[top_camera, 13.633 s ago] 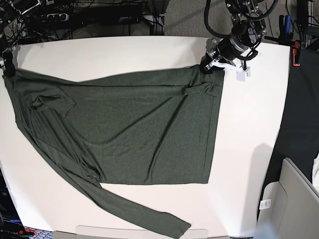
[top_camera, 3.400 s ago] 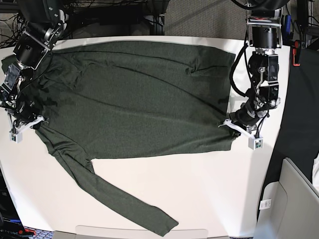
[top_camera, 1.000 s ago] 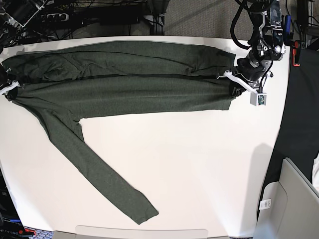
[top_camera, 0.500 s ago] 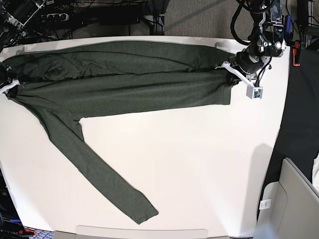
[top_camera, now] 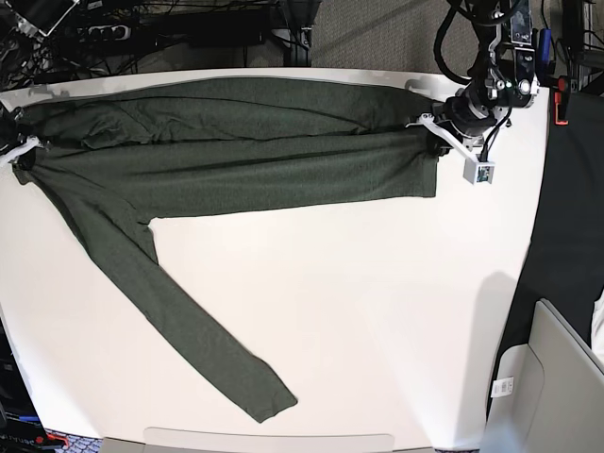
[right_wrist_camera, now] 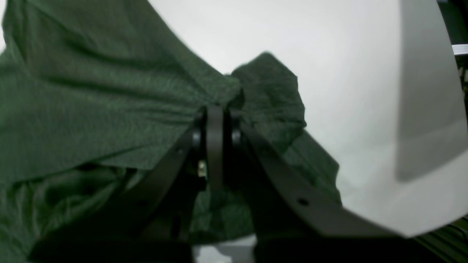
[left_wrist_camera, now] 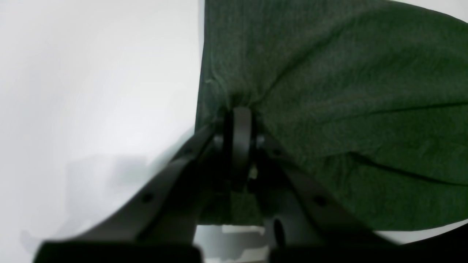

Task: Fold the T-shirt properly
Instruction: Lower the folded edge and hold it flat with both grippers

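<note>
Next, my right gripper lets go of the shirt's shoulder end on top of the shirt's own cloth, beside the upper end of the trailing sleeve.
The dark green T-shirt [top_camera: 236, 156] lies doubled over lengthwise across the far part of the white table [top_camera: 377, 311]. One long sleeve [top_camera: 179, 316] trails diagonally toward the front edge. My left gripper [top_camera: 437, 138] is shut on the shirt's hem corner at the right; in the left wrist view its jaws [left_wrist_camera: 237, 113] pinch the puckered cloth [left_wrist_camera: 347, 91]. At the table's left edge my right gripper [top_camera: 21, 154] is shut on the shoulder end, and the right wrist view shows the jaws [right_wrist_camera: 216, 109] clamping bunched fabric [right_wrist_camera: 91, 98].
A grey bin [top_camera: 557, 387] stands off the table's front right corner. Cables and a power strip [top_camera: 142, 33] run behind the far edge. A red clamp [top_camera: 562, 102] sits on the right rim. Bare white tabletop spreads in front of the shirt.
Both grippers have carried the folded-over layer a little farther toward the back edge. The shirt's front fold line and the trailing sleeve shifted back slightly with them.
</note>
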Action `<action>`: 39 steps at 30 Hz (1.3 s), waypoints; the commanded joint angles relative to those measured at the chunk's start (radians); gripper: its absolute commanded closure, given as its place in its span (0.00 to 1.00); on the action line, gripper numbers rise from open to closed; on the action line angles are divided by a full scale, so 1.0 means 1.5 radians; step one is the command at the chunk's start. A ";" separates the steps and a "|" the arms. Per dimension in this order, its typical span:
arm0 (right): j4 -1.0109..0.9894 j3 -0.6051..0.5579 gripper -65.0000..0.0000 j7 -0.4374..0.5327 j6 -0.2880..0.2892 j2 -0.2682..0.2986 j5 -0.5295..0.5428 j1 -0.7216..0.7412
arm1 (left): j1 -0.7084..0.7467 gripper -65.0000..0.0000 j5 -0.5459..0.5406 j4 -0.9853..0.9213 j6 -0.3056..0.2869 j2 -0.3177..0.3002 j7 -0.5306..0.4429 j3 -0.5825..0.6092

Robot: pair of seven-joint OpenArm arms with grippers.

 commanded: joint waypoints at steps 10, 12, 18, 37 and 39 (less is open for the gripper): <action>0.021 0.011 0.99 0.015 -0.002 0.001 0.001 0.002 | -0.002 1.00 0.000 0.009 -0.001 -0.004 -0.007 -0.002; 0.021 0.011 0.99 0.015 -0.002 0.000 0.001 0.009 | -0.002 1.00 0.000 0.011 -0.001 -0.004 -0.007 -0.002; 0.022 0.014 0.99 0.015 -0.002 -0.018 -0.027 0.056 | -0.002 1.00 0.000 0.011 -0.002 -0.004 -0.007 -0.002; 0.001 -0.007 0.98 0.029 -0.002 -0.016 -0.050 0.116 | 0.000 1.00 -0.001 0.012 -0.002 -0.004 -0.007 -0.005; -0.002 -0.014 0.95 0.029 -0.002 -0.018 -0.087 0.116 | 0.000 1.00 -0.001 0.012 -0.002 -0.004 -0.007 -0.002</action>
